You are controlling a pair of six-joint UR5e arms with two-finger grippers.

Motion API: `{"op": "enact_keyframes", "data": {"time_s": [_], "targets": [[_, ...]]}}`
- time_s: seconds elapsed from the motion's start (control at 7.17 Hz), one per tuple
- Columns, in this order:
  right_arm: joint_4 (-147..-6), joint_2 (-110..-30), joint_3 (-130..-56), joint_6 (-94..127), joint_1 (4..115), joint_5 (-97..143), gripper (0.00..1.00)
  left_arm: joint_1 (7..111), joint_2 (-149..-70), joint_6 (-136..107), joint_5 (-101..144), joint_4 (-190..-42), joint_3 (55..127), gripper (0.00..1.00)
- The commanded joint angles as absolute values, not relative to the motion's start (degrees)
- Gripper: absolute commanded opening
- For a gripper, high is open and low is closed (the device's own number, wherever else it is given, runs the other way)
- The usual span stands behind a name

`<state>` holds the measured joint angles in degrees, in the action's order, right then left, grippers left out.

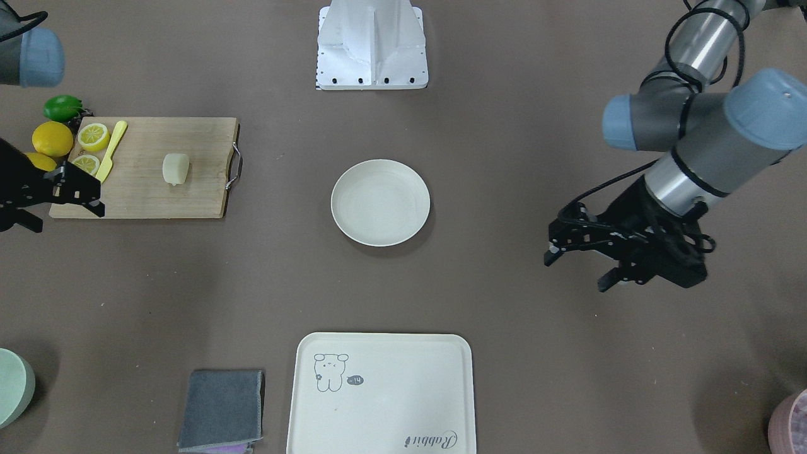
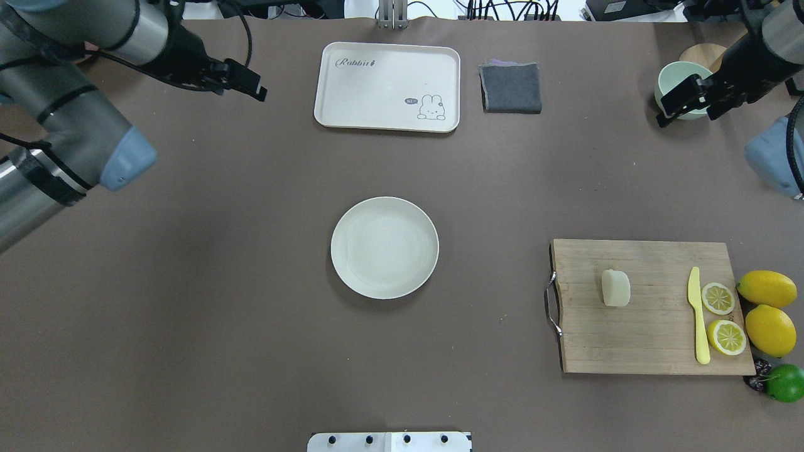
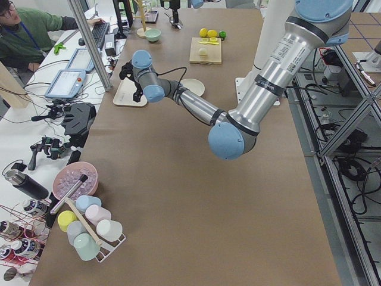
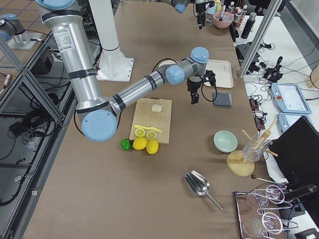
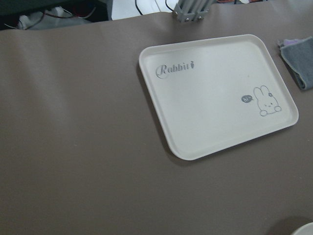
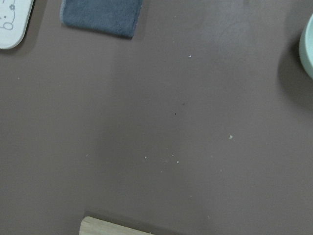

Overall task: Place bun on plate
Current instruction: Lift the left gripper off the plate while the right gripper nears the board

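Next, the right gripper reaches the bun on the wooden cutting board and closes on the bun's middle (image 1: 175, 168), across its long sides.
The bun (image 2: 615, 287), a pale cream lump, lies on the wooden cutting board (image 2: 653, 339), at the table's right in the top view and at its left in the front (image 1: 176, 169) view. In the table's middle sits the round cream plate (image 2: 384, 247), with nothing on it (image 1: 381, 202). My right gripper (image 2: 688, 116) hovers open above the table beyond the board's far edge, apart from the bun. Far left, my left gripper (image 2: 254, 85) hangs open beside the tray, its fingers visibly spread in the front view (image 1: 577, 271). Neither holds anything.
A cream tray (image 2: 352, 94) with a rabbit drawing and a grey cloth (image 2: 511, 88) lie at the far edge. A mint bowl (image 2: 672, 78) stands far right. On the board are lemon slices (image 2: 718, 298) and a yellow knife (image 2: 697, 320); lemons (image 2: 769, 329) and a lime (image 2: 786, 382) sit beside it.
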<state>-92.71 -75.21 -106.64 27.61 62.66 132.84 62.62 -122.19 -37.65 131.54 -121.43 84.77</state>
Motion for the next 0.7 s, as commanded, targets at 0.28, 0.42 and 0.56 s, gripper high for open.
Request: {"op": "enact_keyframes", "data": {"time_s": [0.28,0.42,0.56], "targets": [[-83.45,-85.59,-109.43,39.14,48.74,127.56,1.0,66.44,-121.2,-33.84,130.88,-119.62,84.9,0.97],[-79.67,-86.21,-109.34,45.38,43.99,124.22,1.0,66.45,-121.2,-33.66,129.04,-119.71,84.9,0.97],[-78.93,-86.66,-109.34,48.14,40.9,122.45,1.0,66.53,-121.2,-33.58,128.68,-119.62,84.82,0.97]]}}
